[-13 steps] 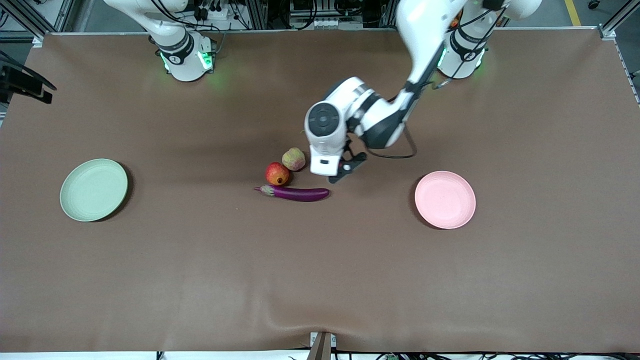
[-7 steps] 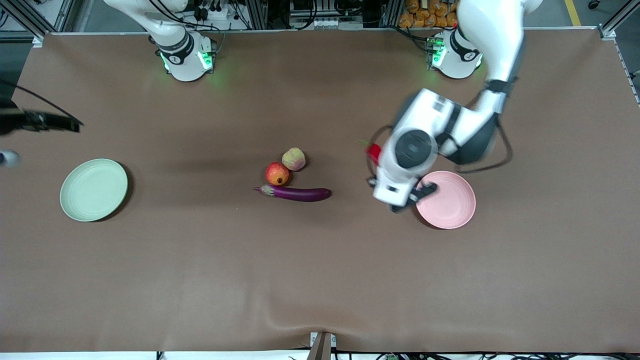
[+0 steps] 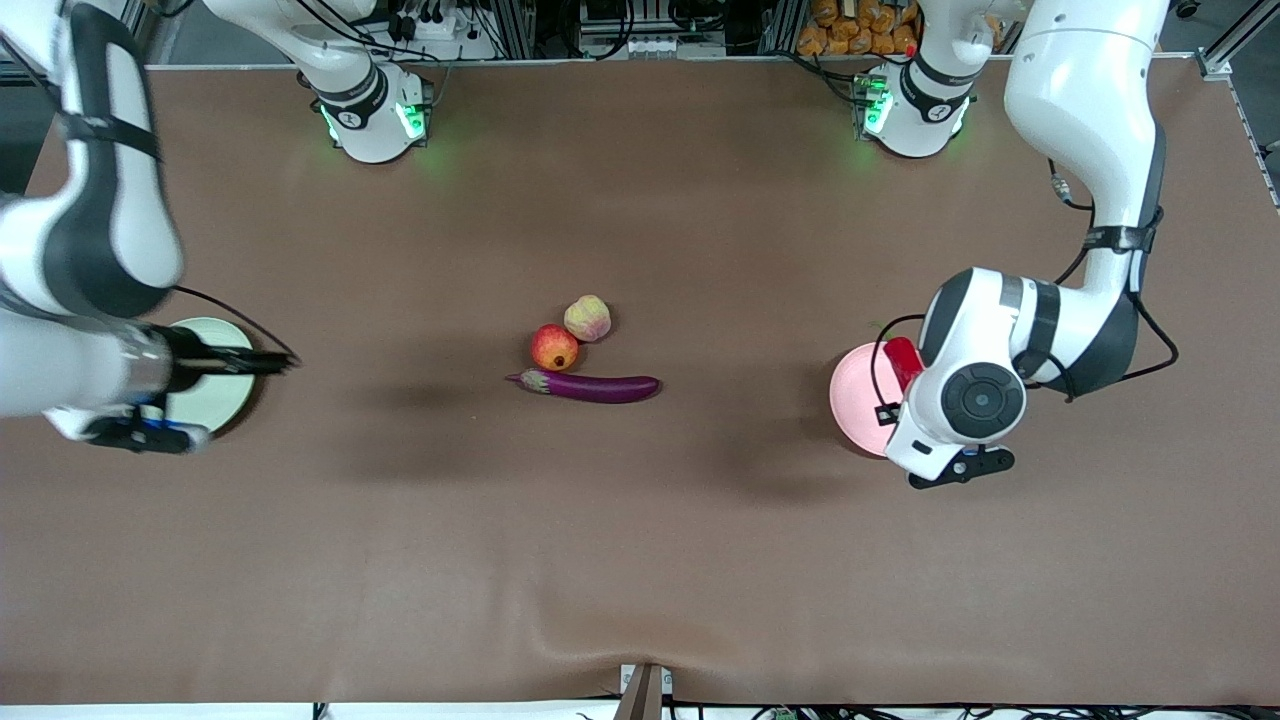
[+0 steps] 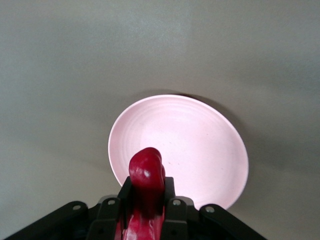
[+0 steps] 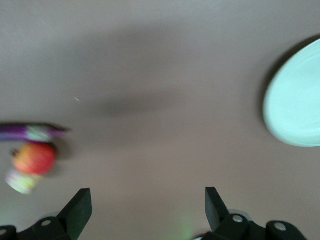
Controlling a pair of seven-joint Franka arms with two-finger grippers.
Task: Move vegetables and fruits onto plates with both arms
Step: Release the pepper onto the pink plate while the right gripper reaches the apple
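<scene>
The robot's left gripper should set the red chili pepper down on the pale pink plate's side point(image 3: 909, 376) point(image 4: 137, 169) away from the eggplant.
My left gripper point(image 3: 900, 378) is shut on the red chili pepper point(image 3: 903, 358) and holds it over the pale pink plate point(image 3: 853, 395). The left wrist view shows the chili point(image 4: 146, 172) clamped between the fingers of the left gripper point(image 4: 146, 194), above the plate's point(image 4: 200, 145) rim. My right gripper point(image 3: 248, 362) is open and empty over bare table between the pale green plate point(image 3: 215, 402) and the fruit. At mid-table lie the purple eggplant point(image 3: 595, 388), the red-orange fruit point(image 3: 554, 347) and the yellow-green fruit point(image 3: 587, 318). The right wrist view shows the right gripper point(image 5: 147, 210), green plate point(image 5: 295, 107), eggplant point(image 5: 25, 132) and red-orange fruit point(image 5: 34, 157).
A brown cloth covers the table. The two arm bases stand along the edge farthest from the front camera. The right arm's elbow and forearm hang over the table end by the green plate.
My left arm carried the chili from the middle of the table to over the pink plate. My right arm swung into view and now reaches over bare table beside the green plate.
</scene>
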